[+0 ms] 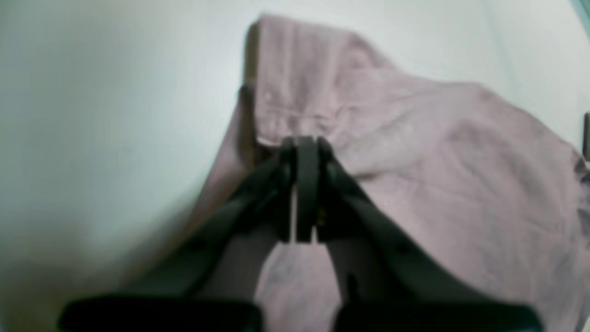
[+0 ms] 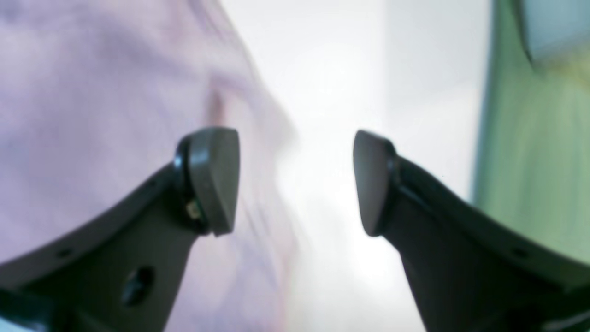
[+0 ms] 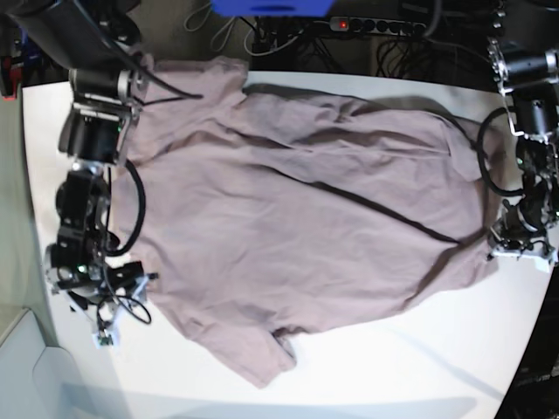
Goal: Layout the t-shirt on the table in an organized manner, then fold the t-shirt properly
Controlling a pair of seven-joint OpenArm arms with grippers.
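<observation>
Next, my left gripper releases the hem fold on the white tabletop [image 3: 462, 298] [image 1: 390, 47] just past the front edge of the t-shirt.
The mauve-pink t-shirt [image 3: 297, 218] lies spread and wrinkled across the white table [image 3: 419, 367], one sleeve pointing to the front edge. In the left wrist view my left gripper [image 1: 306, 140] is shut, its tips pinching a hem fold of the t-shirt [image 1: 438, 175] at the cloth's left end. My right gripper [image 2: 297, 182] stands open at the shirt's right side. Its left finger is over the t-shirt [image 2: 92, 92], and the cloth's edge and bare table [image 2: 332, 92] show between the pads.
A power strip [image 3: 376, 24], cables and a blue object [image 3: 271, 7] sit behind the table's far edge. Green floor [image 2: 530, 161] shows past the table edge beside my right gripper. White tabletop runs along the front.
</observation>
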